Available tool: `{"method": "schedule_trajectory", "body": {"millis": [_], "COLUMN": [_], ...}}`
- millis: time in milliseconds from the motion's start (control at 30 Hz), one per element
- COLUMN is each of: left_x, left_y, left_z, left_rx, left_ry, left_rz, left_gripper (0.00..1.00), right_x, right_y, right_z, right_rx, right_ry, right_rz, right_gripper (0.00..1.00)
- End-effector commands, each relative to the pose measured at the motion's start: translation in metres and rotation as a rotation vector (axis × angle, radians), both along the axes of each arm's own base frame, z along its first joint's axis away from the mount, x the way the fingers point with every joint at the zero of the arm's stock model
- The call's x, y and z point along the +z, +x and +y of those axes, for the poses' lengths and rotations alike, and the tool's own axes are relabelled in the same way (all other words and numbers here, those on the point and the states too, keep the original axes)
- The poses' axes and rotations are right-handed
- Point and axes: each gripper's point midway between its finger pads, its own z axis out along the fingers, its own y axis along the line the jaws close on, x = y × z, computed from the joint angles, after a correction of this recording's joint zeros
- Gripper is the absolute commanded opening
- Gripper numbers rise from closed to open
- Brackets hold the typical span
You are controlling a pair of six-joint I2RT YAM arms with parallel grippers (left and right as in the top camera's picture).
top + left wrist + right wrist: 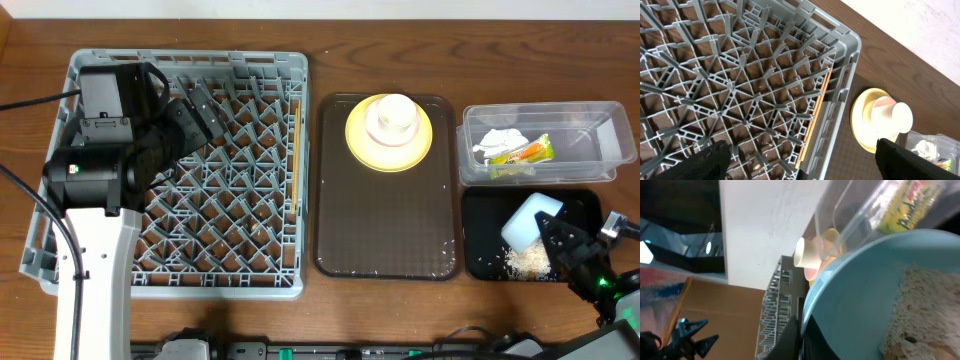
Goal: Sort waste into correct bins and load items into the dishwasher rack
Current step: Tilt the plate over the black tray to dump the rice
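Note:
The light blue bowl, now tilted over the black tray, will go down from my right gripper on the brown serving tray's near end (362,220), beside the grey rack.
My right gripper (552,232) is shut on the rim of the light blue bowl (530,220) and holds it tilted over the black tray (480,215). Rice-like crumbs (528,262) lie on that tray. In the right wrist view the fingers (801,335) pinch the bowl's rim (850,305), and crumbs (925,310) cling inside the bowl. The clear tub (600,160) holds the white tissue (498,141) and the green-and-orange wrapper (530,152). My left gripper (800,165) is open and empty over the grey rack (90,70). The chopsticks (815,117) lie along the rack's right wall.
A brown serving tray (385,220) lies between the rack and the bins. On it stands the yellow plate (360,140) with a cream cup (392,117) on top; both show in the left wrist view, plate (860,117) and cup (892,117).

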Motion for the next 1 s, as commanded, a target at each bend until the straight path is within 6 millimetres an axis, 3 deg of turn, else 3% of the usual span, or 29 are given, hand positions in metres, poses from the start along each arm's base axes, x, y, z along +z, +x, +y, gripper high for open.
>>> {"method": "schedule_trajectory", "body": {"millis": [0,533,833,967], "left_x": [0.001,0.001,0.001,0.001], "left_y": [0.001,0.001,0.001,0.001], "left_z": [0.0,0.0,0.0,0.0], "left_rx": [-0.007,-0.007,-0.007,-0.007], "left_ry": [0.002,0.002,0.002,0.001], "left_rz": [-0.003,-0.003,-0.003,-0.003], "left_gripper": [0.94,0.94,0.94,0.94], "right_x": [0.022,0.022,0.023,0.023], "right_y": [0.002,0.003,0.007,0.009], "right_z": [-0.002,-0.005,-0.011,-0.014], "right_rx": [-0.001,-0.001,-0.016,-0.011], "right_ry": [-0.004,-0.002,0.146,0.084], "right_rz": [-0.163,-0.17,-0.086,-0.12], "right_gripper": [0.01,0.01,0.01,0.01]}}
